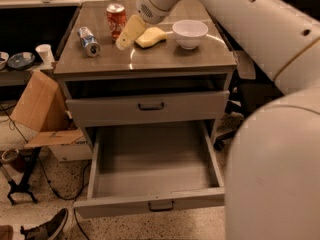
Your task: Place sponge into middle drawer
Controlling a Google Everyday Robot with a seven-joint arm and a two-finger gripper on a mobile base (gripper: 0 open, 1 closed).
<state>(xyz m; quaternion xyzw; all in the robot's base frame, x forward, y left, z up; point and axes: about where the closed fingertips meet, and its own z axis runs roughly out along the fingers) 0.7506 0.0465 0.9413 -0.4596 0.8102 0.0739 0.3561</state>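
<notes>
I will close on the middle of the pale yellow sponge (152, 37), between the red soda can and the white bowl.
The pale yellow sponge (151, 36) lies flat on the grey cabinet top (165, 59), between a red soda can (116, 19) and a white bowl (190, 32). My gripper (126, 37) reaches down from the white arm at the top. Its pale fingers point down-left near the sponge's left end, hovering well above it. The middle drawer (150, 204) is pulled wide open below, and its inside is bare. The like grey drawer front above it (150, 106) stands slightly out.
A silver-blue can (90, 40) lies on its side at the top's left. My white arm (270, 149) fills the right side of the view. A cardboard box (37, 104), a paper cup (44, 54) and a shoe (47, 226) are at the left.
</notes>
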